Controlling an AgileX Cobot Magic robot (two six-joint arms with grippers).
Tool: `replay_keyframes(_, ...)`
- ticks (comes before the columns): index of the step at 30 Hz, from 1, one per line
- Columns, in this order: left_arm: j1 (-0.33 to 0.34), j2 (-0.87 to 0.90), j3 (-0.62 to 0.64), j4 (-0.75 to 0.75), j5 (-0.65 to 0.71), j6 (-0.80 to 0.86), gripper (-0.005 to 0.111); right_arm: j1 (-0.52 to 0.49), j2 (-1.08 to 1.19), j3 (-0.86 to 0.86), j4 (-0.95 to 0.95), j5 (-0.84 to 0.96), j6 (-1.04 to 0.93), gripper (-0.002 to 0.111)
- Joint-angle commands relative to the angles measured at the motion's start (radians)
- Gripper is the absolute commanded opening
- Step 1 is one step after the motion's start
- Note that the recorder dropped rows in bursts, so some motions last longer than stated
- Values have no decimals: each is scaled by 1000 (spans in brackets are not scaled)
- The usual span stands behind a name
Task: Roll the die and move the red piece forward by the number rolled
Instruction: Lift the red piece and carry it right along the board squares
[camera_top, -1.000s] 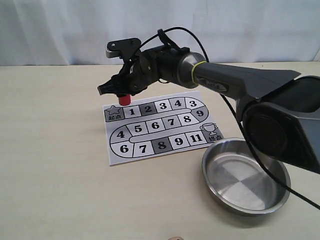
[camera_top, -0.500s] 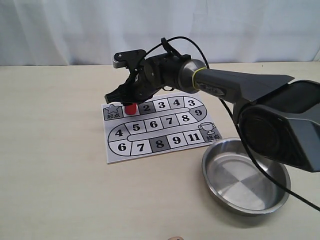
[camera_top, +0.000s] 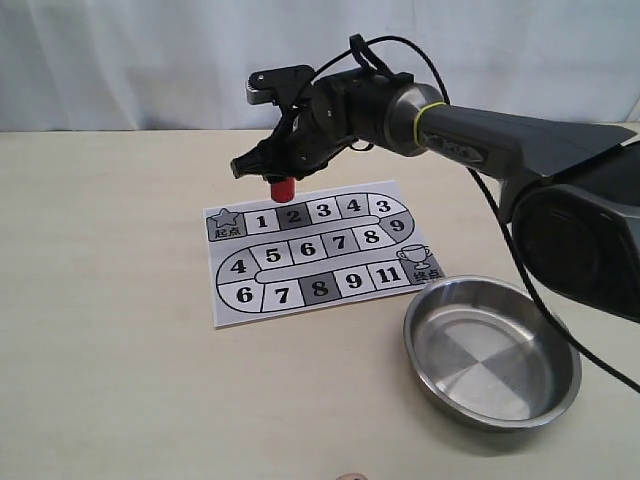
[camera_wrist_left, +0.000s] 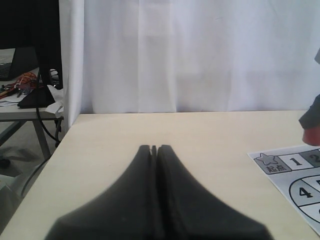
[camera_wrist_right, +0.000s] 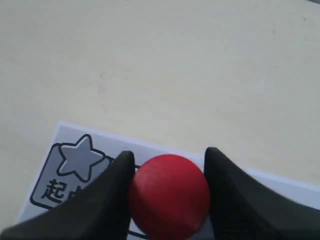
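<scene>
I need to use my right gripper to set the red piece down on the far row's square just before the rounded corner (camera_top: 350, 211). It now hangs just above the board's far edge.
The red piece (camera_top: 282, 189) is a small red cylinder pinched between the black fingers of my right gripper (camera_top: 277, 176), which is shut on it. It hangs just above the far edge of the numbered paper board (camera_top: 315, 255), near squares 1 and 2. From the right wrist the red piece (camera_wrist_right: 169, 195) fills the gap in the right gripper (camera_wrist_right: 170, 154), with the star square (camera_wrist_right: 77, 157) beside it. My left gripper (camera_wrist_left: 154, 148) is shut on nothing, high over bare table. A pale speck (camera_top: 348, 476) at the table's front edge may be the die.
A round steel bowl (camera_top: 490, 360) sits on the table just right of the board's front corner. The long right arm (camera_top: 480, 150) reaches across above the board. A white curtain (camera_top: 150, 60) hangs behind the table. The board's corner (camera_wrist_left: 292, 175) shows in the left wrist view.
The right gripper dipped with the red piece onto square 1, then rose and shifted right and back. The board slid slightly. The piece stayed gripped.
</scene>
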Motion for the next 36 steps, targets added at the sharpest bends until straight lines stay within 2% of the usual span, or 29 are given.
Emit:
replay_keyframes(1,0,-1,-5,-2,-14,-2,0,-6,29,0,-50,12,-17,4)
replay_keyframes(8,0,-1,-5,-2,-14,-2,0,-18,46,0,-49,38,-15,4)
replay_keyframes(15,0,-1,-5,-2,-11,-2,0,-83,-9,0,-45,53,-12,4)
replay_keyframes(26,0,-1,-5,-2,-11,-2,0,-98,59,2,5,99,-12,4)
replay_keyframes(36,0,-1,-5,-2,-11,-2,0,-105,23,0,-5,77,-16,4)
